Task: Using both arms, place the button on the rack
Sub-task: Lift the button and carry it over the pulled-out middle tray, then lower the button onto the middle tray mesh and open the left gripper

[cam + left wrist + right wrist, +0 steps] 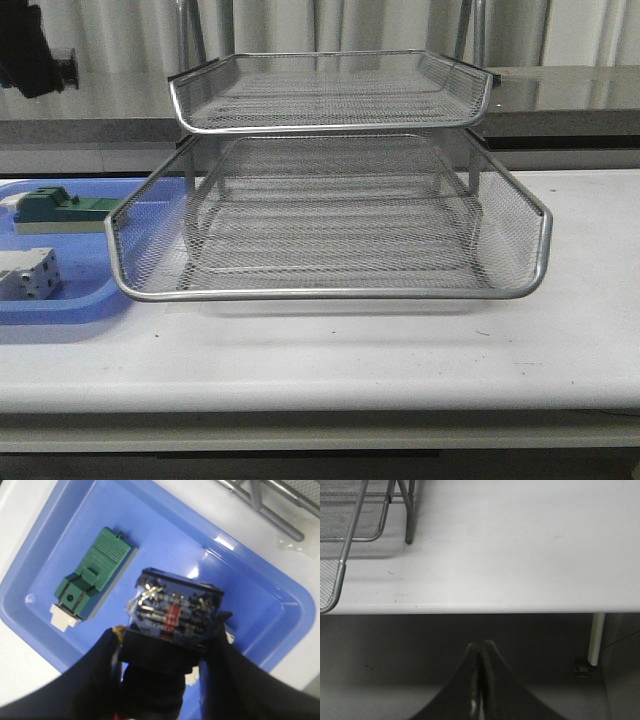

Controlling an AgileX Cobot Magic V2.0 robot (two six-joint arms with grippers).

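Observation:
Next, I release the button from my left gripper near the middle of the silver rack's lower mesh tray (298, 215). The button now hangs above the blue tray.
In the left wrist view my left gripper (167, 647) is shut on the button (172, 612). It grips the black collar, and the blue-black body with its metal terminals points away from the wrist; the red cap is mostly hidden. The button hangs above the blue tray (165, 535). In the front view only part of the left arm (30, 50) shows, high in the top left corner. The silver wire-mesh rack (330, 294) stands mid-table, its lower tray pulled forward. My right gripper (481, 650) is shut and empty, higher than the table top, to the right of the rack's corner (350, 530).
The blue tray (60, 300) lies left of the rack and holds a green flat block (55, 210) and a white-grey block (28, 272). The green block (95, 572) also shows under the left wrist. A table leg (596, 637) stands near the right gripper.

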